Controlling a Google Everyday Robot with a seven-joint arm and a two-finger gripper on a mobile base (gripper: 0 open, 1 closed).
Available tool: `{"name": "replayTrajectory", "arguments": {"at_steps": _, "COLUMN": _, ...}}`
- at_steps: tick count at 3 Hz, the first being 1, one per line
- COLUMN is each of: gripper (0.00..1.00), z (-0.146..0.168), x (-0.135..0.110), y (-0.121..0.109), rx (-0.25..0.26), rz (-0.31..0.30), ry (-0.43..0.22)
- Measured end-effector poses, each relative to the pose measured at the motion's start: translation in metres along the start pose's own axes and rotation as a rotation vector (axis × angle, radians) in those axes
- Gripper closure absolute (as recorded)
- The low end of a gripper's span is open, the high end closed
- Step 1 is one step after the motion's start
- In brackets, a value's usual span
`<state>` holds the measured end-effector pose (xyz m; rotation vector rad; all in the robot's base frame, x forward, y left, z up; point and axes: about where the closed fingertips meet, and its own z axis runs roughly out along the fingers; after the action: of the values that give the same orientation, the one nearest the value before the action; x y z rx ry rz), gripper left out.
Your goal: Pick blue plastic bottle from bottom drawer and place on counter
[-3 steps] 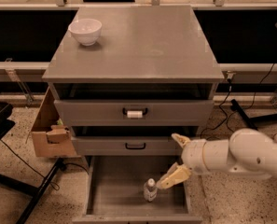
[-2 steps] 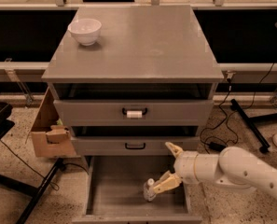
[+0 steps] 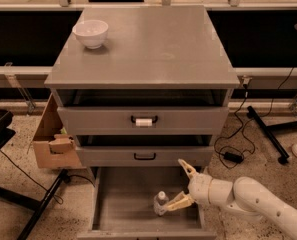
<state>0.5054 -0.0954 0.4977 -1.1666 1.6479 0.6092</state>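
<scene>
The next step for my gripper is to move to the body [image 3: 160,205] of the blue plastic bottle, below its white cap in the bottom drawer, and close there.
The plastic bottle [image 3: 160,203], small and clear with a white cap, stands upright in the open bottom drawer [image 3: 123,206] near its right side. My gripper [image 3: 174,184] reaches in from the right on a white arm, low over the drawer. It is open, with its fingers spread wide. One finger [image 3: 178,202] lies right beside the bottle's right side; the other points up toward the middle drawer. The bottle is not between the fingers. The grey counter [image 3: 153,44] tops the cabinet.
A white bowl [image 3: 91,33] sits on the counter's back left corner. The two upper drawers [image 3: 143,121] with black handles are slightly ajar. A cardboard box [image 3: 50,139] stands left of the cabinet. Cables and a stand leg [image 3: 268,134] lie on the floor to the right.
My arm has moved left and lower into the drawer, bringing the gripper up against the bottle's right side. The bottle has stayed in place.
</scene>
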Motion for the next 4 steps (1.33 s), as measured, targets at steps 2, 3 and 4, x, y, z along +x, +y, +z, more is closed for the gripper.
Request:
{"name": "replayTrajectory", "arguments": {"at_steps": 2, "gripper": 0.00, "z": 0.044, "x": 0.103, "y": 0.014, "rx": -0.091, "rz": 0.114, "ry": -0.090}}
{"name": "replayTrajectory", "arguments": {"at_steps": 3, "gripper": 0.00, "z": 0.044, "x": 0.103, "y": 0.014, "rx": -0.091, "rz": 0.113, "ry": -0.090}}
{"name": "replayTrajectory", "arguments": {"at_steps": 4, "gripper": 0.00, "z": 0.056, "x": 0.116, "y": 0.003, "rx": -0.083, "rz": 0.057, "ry": -0.096}}
